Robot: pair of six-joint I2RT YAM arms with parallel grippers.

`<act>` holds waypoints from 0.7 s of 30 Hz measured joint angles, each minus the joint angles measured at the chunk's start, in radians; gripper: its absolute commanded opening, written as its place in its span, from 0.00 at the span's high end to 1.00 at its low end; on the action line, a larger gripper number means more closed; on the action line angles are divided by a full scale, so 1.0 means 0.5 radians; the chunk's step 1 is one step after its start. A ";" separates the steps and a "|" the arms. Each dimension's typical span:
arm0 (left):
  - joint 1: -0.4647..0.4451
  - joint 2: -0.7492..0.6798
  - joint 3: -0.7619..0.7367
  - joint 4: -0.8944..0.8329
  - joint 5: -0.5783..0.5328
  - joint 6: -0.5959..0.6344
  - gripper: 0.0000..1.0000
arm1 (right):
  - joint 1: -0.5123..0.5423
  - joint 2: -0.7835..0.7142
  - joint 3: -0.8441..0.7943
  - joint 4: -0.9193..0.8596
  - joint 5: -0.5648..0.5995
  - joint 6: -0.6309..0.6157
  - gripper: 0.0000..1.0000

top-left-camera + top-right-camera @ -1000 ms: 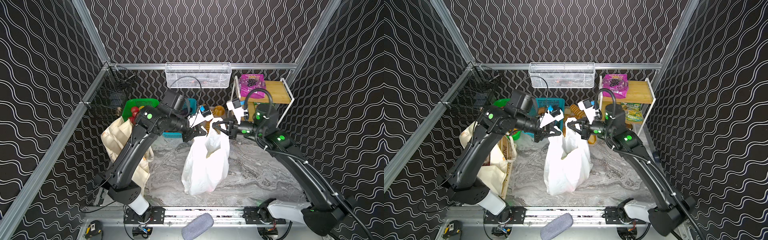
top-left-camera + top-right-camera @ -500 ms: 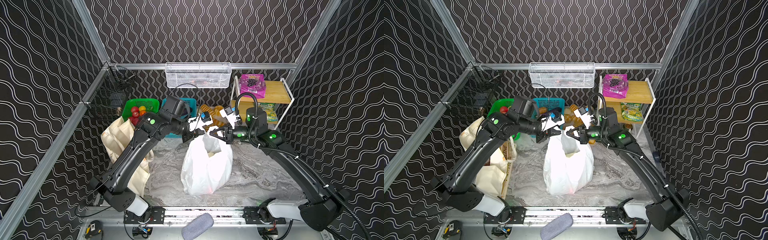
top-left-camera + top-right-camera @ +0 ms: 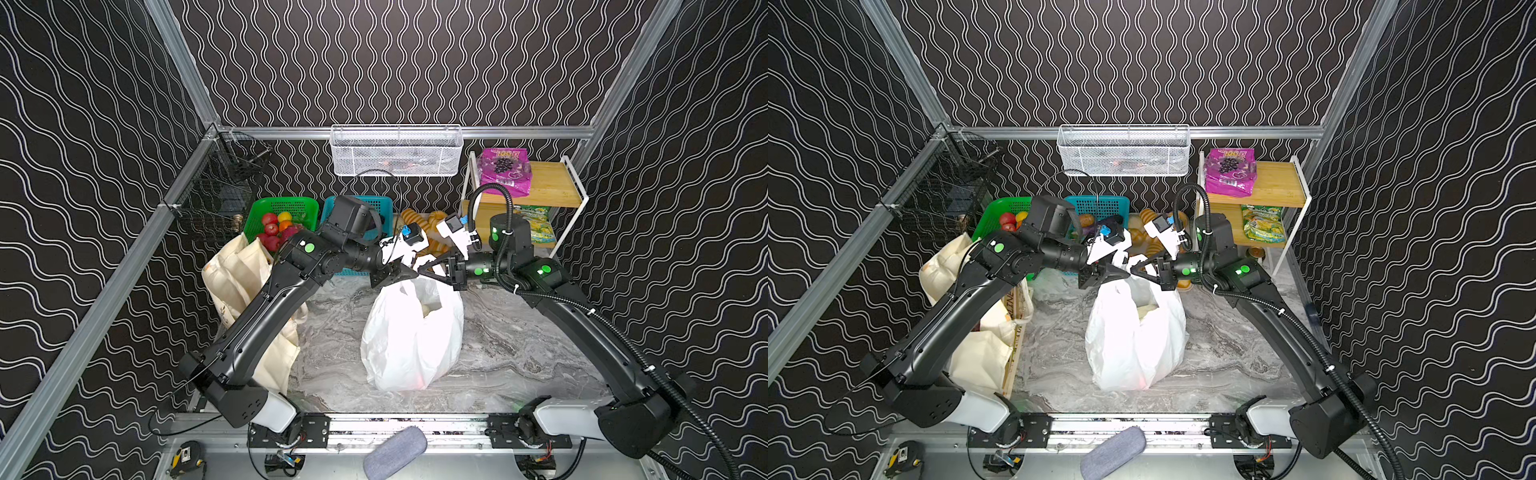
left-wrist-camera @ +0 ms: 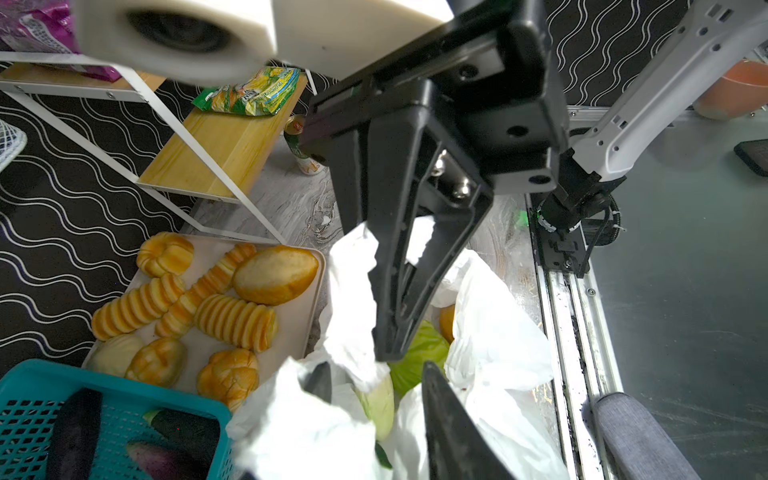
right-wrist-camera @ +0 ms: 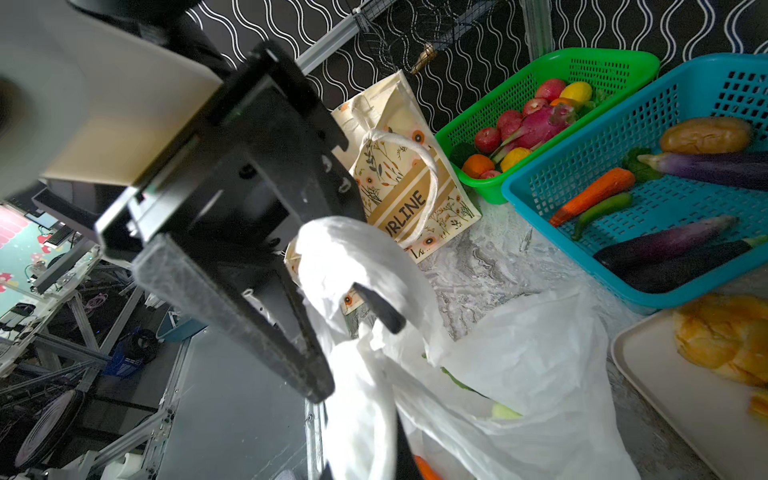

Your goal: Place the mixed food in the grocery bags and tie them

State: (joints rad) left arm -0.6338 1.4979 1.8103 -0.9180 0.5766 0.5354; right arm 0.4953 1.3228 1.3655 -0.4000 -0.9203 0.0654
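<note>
The handle plastic lies loose across the open fingers of my left gripper, so that gripper should close on it before my right gripper frees the other handle (image 5: pixel 353 392).
The white plastic bag (image 3: pixel 411 336) (image 3: pixel 1133 340) stands mid-table with a green cabbage (image 4: pixel 419 353) and an orange piece (image 4: pixel 446 322) inside. Both grippers meet tip to tip above its mouth. My left gripper (image 3: pixel 409 272) (image 3: pixel 1123 274) (image 4: pixel 374 390) is open, with handle plastic lying loose between its fingers. My right gripper (image 3: pixel 422 270) (image 3: pixel 1136 270) (image 5: pixel 390 457) is shut on the bag's other handle. The cream flower-print tote (image 3: pixel 237 270) (image 5: pixel 411 195) leans at the left. A purple grape packet (image 3: pixel 505 170) lies on the shelf's top board.
At the back stand a green fruit basket (image 3: pixel 282 208), a teal basket (image 5: pixel 623 249) with carrot and eggplants, and a bread tray (image 4: pixel 299 332). The white-framed wooden shelf (image 3: pixel 552 195) holds a green packet (image 3: pixel 534 224); a can (image 4: pixel 301 145) stands beside it. A wire basket (image 3: pixel 395 149) hangs on the rail.
Both grippers came down and closer together over the bag, which settled lower on the table. My left jaws opened; the right stayed shut on its handle.
</note>
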 measured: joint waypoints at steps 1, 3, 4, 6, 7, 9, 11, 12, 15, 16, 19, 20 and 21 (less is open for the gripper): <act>0.000 0.004 0.000 0.006 -0.002 -0.015 0.62 | 0.000 0.000 0.000 -0.002 -0.018 -0.013 1.00; 0.000 0.006 0.002 0.018 -0.002 -0.015 0.63 | 0.000 -0.002 0.000 -0.011 -0.054 -0.047 1.00; 0.000 0.008 0.003 0.020 0.004 -0.015 0.68 | 0.000 -0.002 0.000 -0.018 -0.061 -0.065 1.00; 0.000 0.009 0.007 0.021 0.029 -0.018 0.75 | 0.000 0.000 0.006 -0.048 -0.068 -0.106 1.00; 0.000 0.010 0.011 0.018 0.051 -0.016 0.79 | -0.002 0.005 0.014 -0.067 -0.068 -0.122 1.00; -0.001 0.016 0.029 0.023 0.089 -0.018 0.90 | -0.001 0.011 0.022 -0.092 -0.069 -0.155 1.00; -0.001 0.026 0.044 0.027 0.108 -0.010 1.00 | 0.001 0.010 0.021 -0.113 -0.085 -0.172 1.00; -0.001 0.028 0.047 0.029 0.111 -0.005 1.00 | 0.001 0.005 0.018 -0.113 -0.087 -0.176 0.99; -0.001 0.027 0.041 0.035 0.118 -0.005 1.00 | 0.002 -0.033 -0.023 -0.104 -0.092 -0.183 0.81; -0.001 0.020 0.029 0.048 0.118 -0.005 1.00 | 0.002 -0.053 -0.041 -0.098 -0.089 -0.185 0.76; 0.000 -0.024 -0.022 0.090 0.108 -0.011 1.00 | -0.004 -0.137 -0.107 -0.093 -0.041 -0.214 0.54; 0.001 -0.040 -0.033 0.104 0.100 -0.012 1.00 | -0.011 -0.165 -0.124 -0.097 -0.008 -0.230 0.50; 0.002 -0.058 -0.043 0.129 0.081 -0.024 1.00 | -0.017 -0.202 -0.146 -0.098 0.050 -0.259 0.44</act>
State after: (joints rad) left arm -0.6331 1.4689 1.7889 -0.8536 0.6170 0.5236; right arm 0.4870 1.2217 1.2922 -0.4492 -0.8951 -0.0639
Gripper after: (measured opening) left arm 0.049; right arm 0.495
